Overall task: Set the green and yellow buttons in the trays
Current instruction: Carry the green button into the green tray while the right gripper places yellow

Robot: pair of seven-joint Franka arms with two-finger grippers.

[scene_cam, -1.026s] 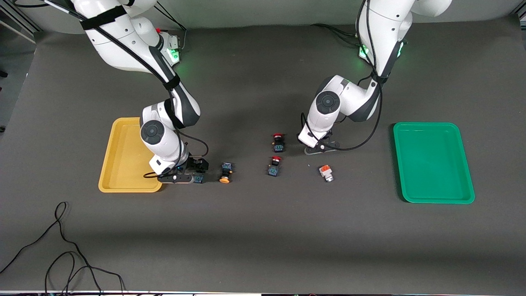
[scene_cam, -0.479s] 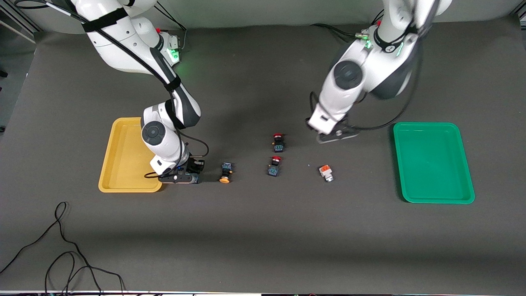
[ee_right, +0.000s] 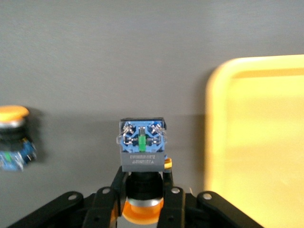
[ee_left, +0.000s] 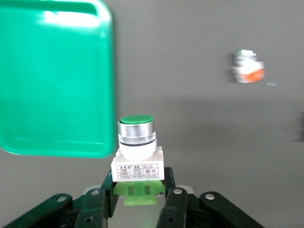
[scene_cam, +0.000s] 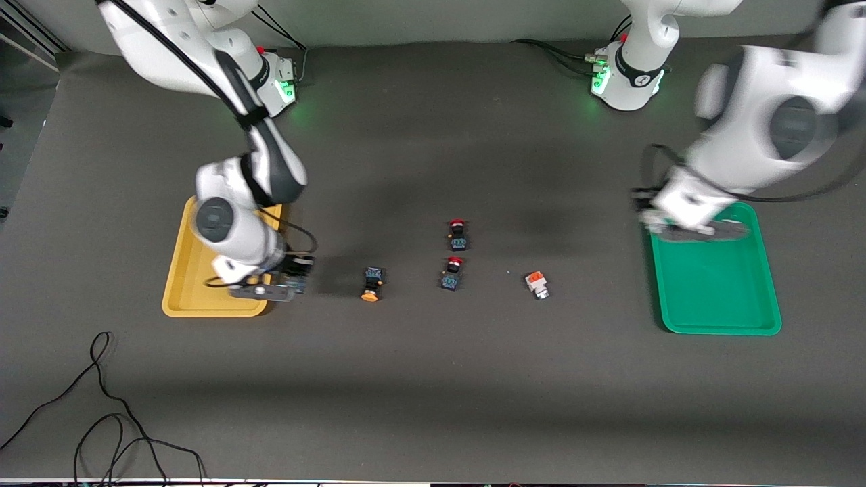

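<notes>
Next, my left gripper releases the green-capped button near the middle of the green tray (scene_cam: pixel 696 272) (ee_left: pixel 67 78), a little toward the orange-backed button.
My left gripper (ee_left: pixel 138 190) is shut on a silver-white button (ee_left: pixel 137 152) with a green cap and a pale-green back. It holds it in the air beside the rim of the green tray (ee_left: pixel 52 80); in the front view this gripper (scene_cam: pixel 653 211) is over that tray's (scene_cam: pixel 717 291) edge. My right gripper (ee_right: pixel 144 190) is shut on a yellow-capped dark-blue button (ee_right: pixel 142 149), beside the yellow tray (ee_right: pixel 256 137). In the front view it (scene_cam: pixel 292 279) is by the yellow tray's (scene_cam: pixel 193 284) corner. A second yellow-capped button (scene_cam: pixel 371 283) and an orange-backed silver button (scene_cam: pixel 537 284) lie on the mat.
Two red-capped dark switches (scene_cam: pixel 458 234) (scene_cam: pixel 452 273) lie mid-table between the loose yellow-capped and orange-backed buttons. A black cable (scene_cam: pixel 101 406) loops on the mat near the front camera at the right arm's end.
My left arm rose from mid-table and swung to the green tray with the green-backed button. My right gripper shut on a yellow-capped button and moved it toward the yellow tray.
</notes>
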